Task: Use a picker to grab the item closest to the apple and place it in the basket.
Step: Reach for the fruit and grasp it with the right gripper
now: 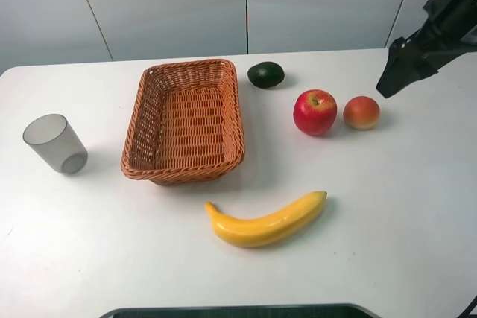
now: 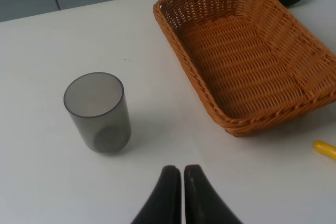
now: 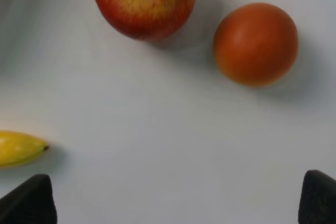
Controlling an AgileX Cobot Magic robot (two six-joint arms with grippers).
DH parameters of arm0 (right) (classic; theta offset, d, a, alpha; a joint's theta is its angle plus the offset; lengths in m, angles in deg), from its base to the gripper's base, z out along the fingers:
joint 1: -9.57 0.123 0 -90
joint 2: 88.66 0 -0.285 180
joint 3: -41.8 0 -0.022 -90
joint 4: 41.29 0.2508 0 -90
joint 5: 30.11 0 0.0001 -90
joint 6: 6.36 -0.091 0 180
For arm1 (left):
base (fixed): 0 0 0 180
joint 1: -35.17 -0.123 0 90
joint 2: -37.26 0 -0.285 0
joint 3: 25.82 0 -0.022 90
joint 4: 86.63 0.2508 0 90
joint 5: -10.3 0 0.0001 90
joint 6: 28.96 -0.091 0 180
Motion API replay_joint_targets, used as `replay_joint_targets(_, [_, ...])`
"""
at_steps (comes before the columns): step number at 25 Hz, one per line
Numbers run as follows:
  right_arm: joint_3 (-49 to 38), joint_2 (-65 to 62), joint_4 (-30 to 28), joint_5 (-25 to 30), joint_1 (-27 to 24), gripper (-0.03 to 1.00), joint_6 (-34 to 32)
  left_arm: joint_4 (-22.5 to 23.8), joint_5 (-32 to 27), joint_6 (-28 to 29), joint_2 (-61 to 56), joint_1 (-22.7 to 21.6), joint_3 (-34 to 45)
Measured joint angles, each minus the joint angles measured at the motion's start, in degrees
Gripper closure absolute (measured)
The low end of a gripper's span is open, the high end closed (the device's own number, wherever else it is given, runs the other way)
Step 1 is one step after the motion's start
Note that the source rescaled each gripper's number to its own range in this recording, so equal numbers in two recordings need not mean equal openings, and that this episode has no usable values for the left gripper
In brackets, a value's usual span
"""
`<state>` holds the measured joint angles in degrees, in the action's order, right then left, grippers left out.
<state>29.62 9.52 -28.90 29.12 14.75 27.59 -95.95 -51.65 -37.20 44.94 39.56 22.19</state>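
Observation:
Next, I close my right gripper around the sides of the small orange fruit (image 1: 361, 113) (image 3: 256, 44), because that fruit is closest to the red apple.
The small orange peach-like fruit (image 1: 361, 112) lies on the white table just right of the shiny red apple (image 1: 314, 112); both also show in the right wrist view, fruit (image 3: 255, 43) and apple (image 3: 144, 1). My right gripper (image 1: 391, 82), the black picker, hangs above and to the right of the fruit. It is open (image 3: 173, 202), its two fingertips (image 3: 26, 203) wide apart with nothing between them. The wicker basket (image 1: 233, 102) stands empty left of the apple. My left gripper (image 2: 182, 192) is shut and empty well short of the basket, out of the fixed camera's view.
A dark green avocado (image 1: 266, 74) lies behind the apple, beside the basket's far right corner. A yellow banana (image 1: 268, 221) lies in front of the basket and apple. A grey translucent cup (image 1: 54, 144) stands at the far left.

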Motion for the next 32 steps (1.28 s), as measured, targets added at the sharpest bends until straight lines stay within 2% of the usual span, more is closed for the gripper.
replay_joint_targets(12, [8.1, 15.5, -1.4, -3.7, 0.0, -0.03, 16.0, 0.0, 0.0, 0.0, 0.0, 0.0, 0.0])
replay_joint_targets(23, [15.6, 25.4, -3.3, -5.1, 0.7, -0.03, 20.0, 0.0, 0.0, 0.0, 0.0, 0.0, 0.0])
replay_joint_targets(32, [15.9, 29.2, -4.1, -5.1, 0.7, -0.03, 20.1, 0.0, 0.0, 0.0, 0.0, 0.0, 0.0])
